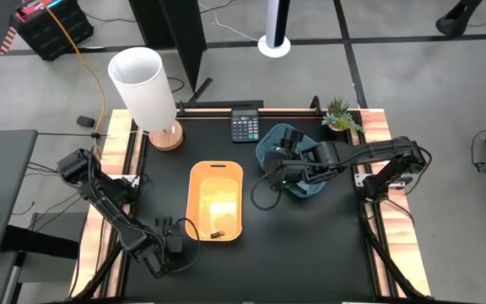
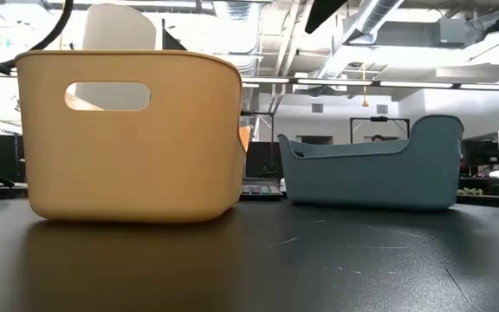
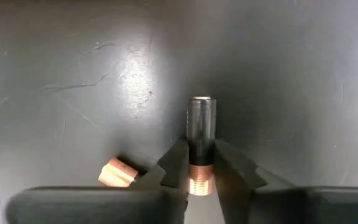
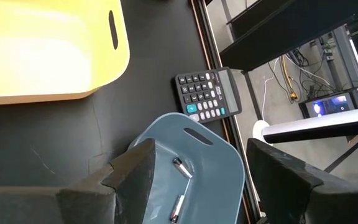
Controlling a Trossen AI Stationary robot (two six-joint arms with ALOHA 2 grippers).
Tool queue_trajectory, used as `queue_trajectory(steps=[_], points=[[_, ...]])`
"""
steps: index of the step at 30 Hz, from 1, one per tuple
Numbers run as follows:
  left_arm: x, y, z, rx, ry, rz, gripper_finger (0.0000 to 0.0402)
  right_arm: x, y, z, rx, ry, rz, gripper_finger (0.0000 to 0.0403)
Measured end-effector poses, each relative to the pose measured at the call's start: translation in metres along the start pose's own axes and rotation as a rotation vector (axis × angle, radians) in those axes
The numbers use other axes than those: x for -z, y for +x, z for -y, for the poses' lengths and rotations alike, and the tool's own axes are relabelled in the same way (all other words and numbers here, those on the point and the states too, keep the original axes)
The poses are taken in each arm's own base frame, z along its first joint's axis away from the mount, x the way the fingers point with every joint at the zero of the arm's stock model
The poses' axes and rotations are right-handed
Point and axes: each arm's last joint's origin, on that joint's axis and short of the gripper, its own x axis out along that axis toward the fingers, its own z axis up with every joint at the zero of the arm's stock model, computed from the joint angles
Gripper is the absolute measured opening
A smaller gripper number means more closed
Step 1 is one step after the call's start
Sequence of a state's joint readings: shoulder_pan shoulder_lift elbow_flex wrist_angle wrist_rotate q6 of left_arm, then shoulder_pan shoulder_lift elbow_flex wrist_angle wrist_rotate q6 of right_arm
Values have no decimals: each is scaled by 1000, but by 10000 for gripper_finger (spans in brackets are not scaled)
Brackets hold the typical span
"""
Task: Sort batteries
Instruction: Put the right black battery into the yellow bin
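Next, my left gripper lets go of its copper-ended battery from above the yellow bin, to drop it beside the dark battery (image 1: 213,219) already in there.
My left gripper (image 1: 174,239) is near the table's near-left side, just left of the yellow bin (image 1: 194,198), and is shut on a dark battery (image 3: 201,121) with a copper-coloured end. Another copper-ended battery (image 3: 118,174) lies on the black table beside the fingers. One dark battery (image 1: 218,234) lies at the near end of the yellow bin's floor. My right gripper (image 4: 197,155) hangs open over the blue bin (image 4: 222,168), which has two silvery batteries (image 4: 182,168) on its floor. The low view shows both bins and a fingertip of my right gripper at the top edge. My left gripper pinches the battery between its two fingers (image 3: 178,162) at the copper-coloured end (image 3: 201,163). The battery lies along the fingers, its dark part and silvery cap sticking out past the fingertips. Whether it rests on the table or is lifted clear, I cannot tell.
A black calculator (image 1: 245,127) lies at the far edge beside the blue bin. A white cylinder lamp on a wooden base (image 1: 143,84) stands at the far left corner and a small plant (image 1: 338,114) at the far right. Bare black tabletop lies near the bins.
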State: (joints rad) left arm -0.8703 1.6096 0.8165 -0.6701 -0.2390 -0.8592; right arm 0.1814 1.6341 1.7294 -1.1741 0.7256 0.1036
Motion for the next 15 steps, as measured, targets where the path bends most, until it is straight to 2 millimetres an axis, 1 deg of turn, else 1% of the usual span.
queue_trajectory(steps=[2, 8, 15], points=[[0, 0, 0, -1, -11, 0, 38, 0, 0, 0, 0, 1, 0, 270], [0, 0, 0, -2, -40, 0, 38, 0, 0, 0, 0, 1, 0, 270], [-8, -11, 5, -10, -39, -4, 38, 0, 0, 0, 0, 1, 0, 270]])
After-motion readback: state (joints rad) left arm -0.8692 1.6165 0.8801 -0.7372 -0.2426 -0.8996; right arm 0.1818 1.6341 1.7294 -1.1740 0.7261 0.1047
